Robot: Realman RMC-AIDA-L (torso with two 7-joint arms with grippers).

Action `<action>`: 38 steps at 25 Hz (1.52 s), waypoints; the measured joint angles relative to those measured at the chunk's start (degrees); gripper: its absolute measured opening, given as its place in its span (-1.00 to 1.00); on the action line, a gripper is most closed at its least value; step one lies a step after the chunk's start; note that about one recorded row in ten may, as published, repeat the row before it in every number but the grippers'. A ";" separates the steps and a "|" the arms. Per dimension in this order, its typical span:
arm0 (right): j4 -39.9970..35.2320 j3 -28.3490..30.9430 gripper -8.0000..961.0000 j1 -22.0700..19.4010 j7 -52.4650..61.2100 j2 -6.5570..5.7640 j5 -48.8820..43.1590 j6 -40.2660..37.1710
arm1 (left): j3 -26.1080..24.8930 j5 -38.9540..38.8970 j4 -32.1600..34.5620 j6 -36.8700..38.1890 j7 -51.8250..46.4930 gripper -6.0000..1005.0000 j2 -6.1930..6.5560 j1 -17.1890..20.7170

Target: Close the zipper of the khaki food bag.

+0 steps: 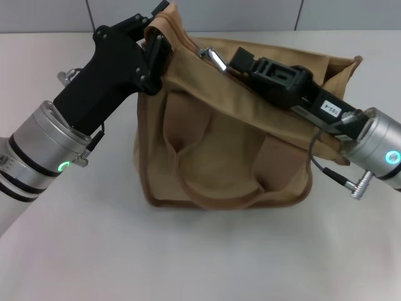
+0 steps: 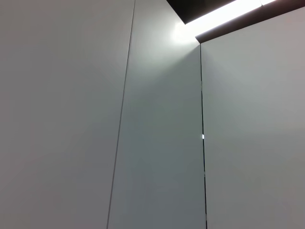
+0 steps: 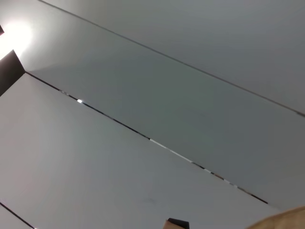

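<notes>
My right fingers meet only the silver pull's loose end, so I will open, turn my wrist and grip the pull nearer the zipper's slider [image 1: 202,52].
The khaki food bag [image 1: 219,144] stands on the white table in the middle of the head view, its looped handle hanging down the front. My left gripper [image 1: 153,45] is at the bag's upper left corner, shut on the fabric of that end. From the right, my right gripper [image 1: 230,63] reaches along the bag's top, just short of the shiny silver pull [image 1: 212,58] of the zipper [image 1: 188,44]. The arm hides the zipper line behind the pull. A sliver of khaki bag [image 3: 290,217] shows at the edge of the right wrist view.
The white table [image 1: 188,251] spreads around the bag, with a grey panelled wall [image 1: 263,12] behind it. A cable and plug [image 1: 354,185] hang under the right wrist. Both wrist views show wall panels [image 2: 157,143] and a ceiling light [image 3: 14,33].
</notes>
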 joint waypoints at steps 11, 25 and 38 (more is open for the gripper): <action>-2.86 0.10 -0.99 -0.97 -1.11 0.08 0.21 -5.22 | -0.70 0.06 -0.17 0.53 -0.23 -0.89 0.00 0.38; -8.60 -0.16 -0.59 -0.07 -21.59 0.19 0.26 -10.65 | -0.44 0.29 -0.44 0.60 -0.38 -0.89 0.00 -0.10; -6.37 -0.05 -0.55 2.96 -30.55 0.40 0.27 -4.32 | -0.65 0.31 -0.96 0.64 -0.45 -0.89 0.00 -0.73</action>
